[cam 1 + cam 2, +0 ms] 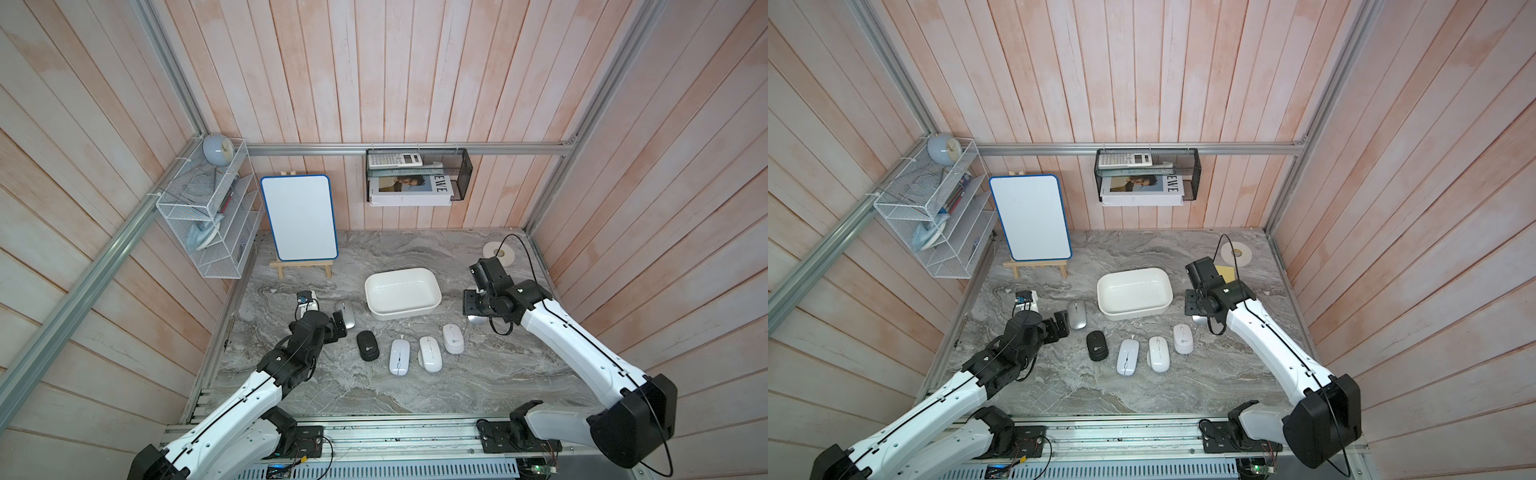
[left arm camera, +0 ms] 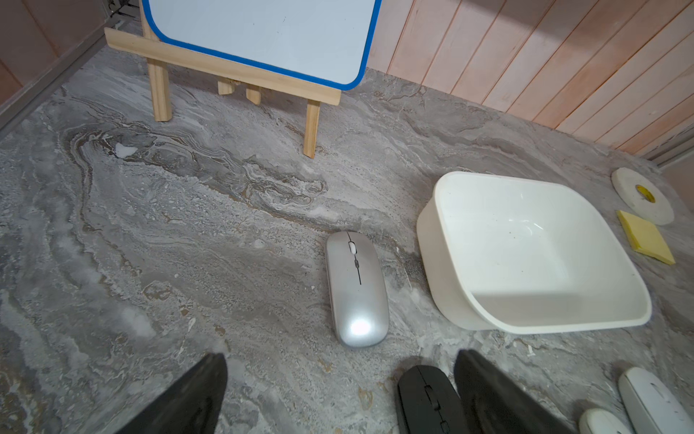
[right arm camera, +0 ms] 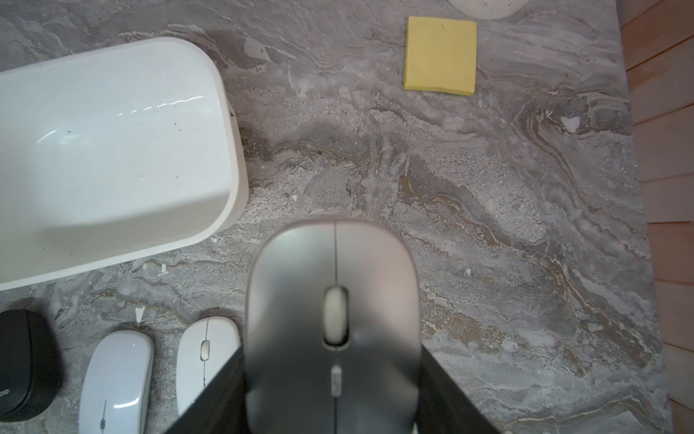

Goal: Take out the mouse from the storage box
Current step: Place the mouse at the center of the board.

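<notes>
Next, my right gripper releases the grey mouse on the table (image 1: 462, 303) (image 3: 348, 172) between the white storage box and the yellow sticky pad.
The white storage box (image 1: 405, 312) (image 1: 1133, 312) stands mid-table with nothing inside it. To its right, well above the table, hangs a grey mouse (image 3: 334, 285) with my right gripper (image 3: 332, 375) shut on its sides; in a top view only its edge (image 1: 477, 319) shows under the wrist. My left gripper (image 2: 340, 360) is open and empty, low over the table. A silver mouse (image 2: 356, 289) lies just ahead of it, left of the box. A black mouse (image 1: 367, 345) and three white mice (image 1: 430, 353) lie in a row in front of the box.
A whiteboard on a wooden easel (image 1: 300, 218) stands at the back left. A yellow sticky pad (image 3: 440, 54) and a tape roll (image 1: 498, 251) lie at the back right. A white wire rack (image 1: 208, 216) and a black mesh basket (image 1: 417, 174) hang on the walls.
</notes>
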